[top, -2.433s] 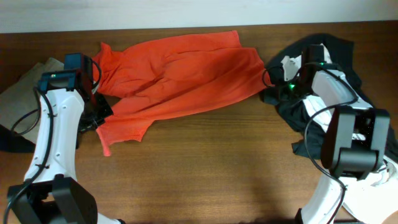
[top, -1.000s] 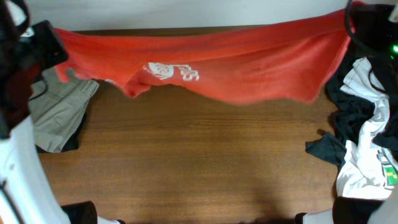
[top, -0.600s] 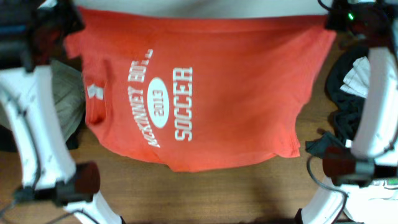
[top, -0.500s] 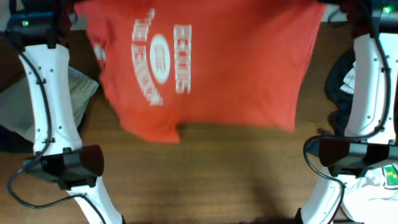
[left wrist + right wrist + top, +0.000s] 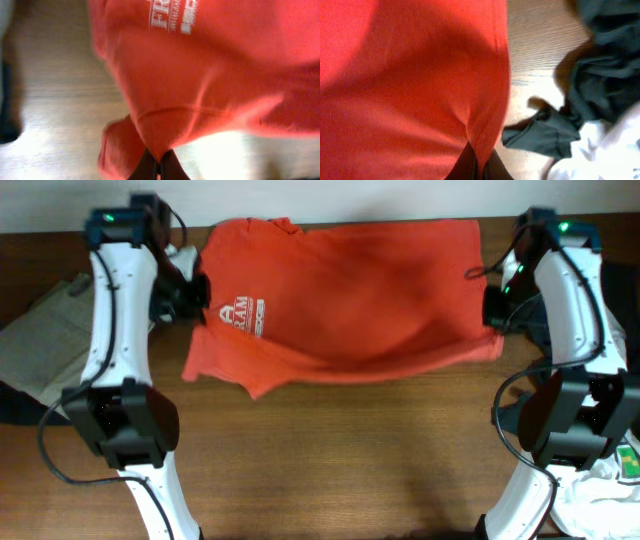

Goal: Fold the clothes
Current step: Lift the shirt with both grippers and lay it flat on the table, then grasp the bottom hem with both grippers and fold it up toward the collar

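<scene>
Next, my left gripper releases the corner of the orange T-shirt on top of the shirt itself, setting it down on the fabric that already lies on the table (image 5: 196, 402).
An orange T-shirt (image 5: 340, 290) with a small white print near its left side lies with its far part on the far half of the wooden table (image 5: 330, 460), while its near part is held up, stretched between my two grippers. My left gripper (image 5: 197, 288) is shut on its left edge; in the left wrist view (image 5: 159, 167) the dark fingers pinch the orange cloth (image 5: 210, 75). My right gripper (image 5: 493, 308) is shut on the right edge; the right wrist view (image 5: 479, 167) shows the fingers closed on a fold of the shirt (image 5: 410, 85).
A grey folded garment (image 5: 40, 330) lies at the left of the table. A pile of dark and white clothes (image 5: 610, 410) lies at the right, also in the right wrist view (image 5: 590, 90). Bare wood fills the front half.
The crumpled shirt was lifted off the table, spread wide and swung up toward the camera. Its far part now lies on the far side of the table, and the shirt is still held at both edges.
</scene>
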{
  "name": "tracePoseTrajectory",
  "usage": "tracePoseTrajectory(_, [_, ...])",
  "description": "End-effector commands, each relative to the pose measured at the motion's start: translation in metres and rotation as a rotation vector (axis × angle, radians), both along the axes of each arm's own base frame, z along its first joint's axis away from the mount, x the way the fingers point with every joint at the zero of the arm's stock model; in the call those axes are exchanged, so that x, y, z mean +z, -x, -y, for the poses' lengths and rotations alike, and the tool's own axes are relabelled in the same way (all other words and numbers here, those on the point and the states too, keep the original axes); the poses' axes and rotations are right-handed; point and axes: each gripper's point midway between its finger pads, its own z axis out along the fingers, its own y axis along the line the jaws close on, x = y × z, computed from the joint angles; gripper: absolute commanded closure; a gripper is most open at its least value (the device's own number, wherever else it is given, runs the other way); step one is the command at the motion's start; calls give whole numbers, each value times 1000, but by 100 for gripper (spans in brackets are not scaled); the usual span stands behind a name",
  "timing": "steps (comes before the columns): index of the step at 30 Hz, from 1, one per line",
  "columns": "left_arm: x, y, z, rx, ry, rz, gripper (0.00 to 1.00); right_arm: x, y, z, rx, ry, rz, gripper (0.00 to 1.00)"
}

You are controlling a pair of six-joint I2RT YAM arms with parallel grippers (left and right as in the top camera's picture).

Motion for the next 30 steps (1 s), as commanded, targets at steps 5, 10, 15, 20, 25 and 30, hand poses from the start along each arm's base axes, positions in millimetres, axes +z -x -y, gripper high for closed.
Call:
tracePoseTrajectory(5, [-111, 119, -4, -39, -12, -516, 100, -66, 90, -8, -27, -25, -322, 96])
tracePoseTrajectory(10, [-103, 134, -4, -26, -17, -469, 100, -80, 131, 3, -113, -31, -317, 96])
tracePoseTrajectory(15, [-58, 173, -20, 47, -137, -303, 100, -56, 130, 10, -203, -9, -213, 96])
tracePoseTrajectory(20, [-8, 196, -18, 61, -124, -118, 100, -15, 131, 10, -252, 21, -58, 96])
tracePoseTrajectory(25, [7, 215, -16, 62, -117, -108, 100, 15, 155, 6, -249, 31, -33, 96])
tracePoseTrajectory(30, [7, 122, -20, 238, -96, 222, 100, 10, 80, 13, -169, 8, 240, 96])
